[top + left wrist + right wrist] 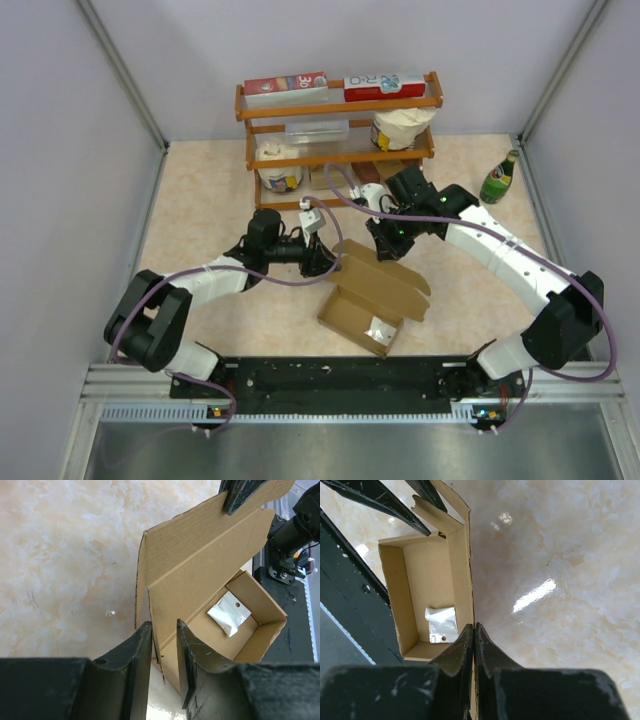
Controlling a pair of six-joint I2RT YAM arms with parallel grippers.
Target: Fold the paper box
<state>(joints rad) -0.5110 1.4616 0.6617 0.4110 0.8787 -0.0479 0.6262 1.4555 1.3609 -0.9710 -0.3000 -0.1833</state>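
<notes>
The paper box sits at a slant to the black rail, so my left gripper should pinch the lid's side edge (153,614) and my right gripper its opposite end before squaring it.
The paper box (375,295) is an open brown cardboard mailer in the middle of the table, its lid flap raised at the far side. A small white plastic bag (380,328) lies inside it. My left gripper (322,262) is at the box's far left corner. In the left wrist view its jaws (164,630) stand a little apart, straddling the edge of a side flap of the box (200,565). My right gripper (385,250) is at the lid's top edge. In the right wrist view it (474,630) is pinched shut on the thin cardboard wall of the box (427,580).
A wooden shelf (340,100) stands at the back with red-and-white cartons (285,88) on top and white tubs (278,165) below. A green bottle (499,178) stands at the back right. A black rail (340,375) runs along the near edge.
</notes>
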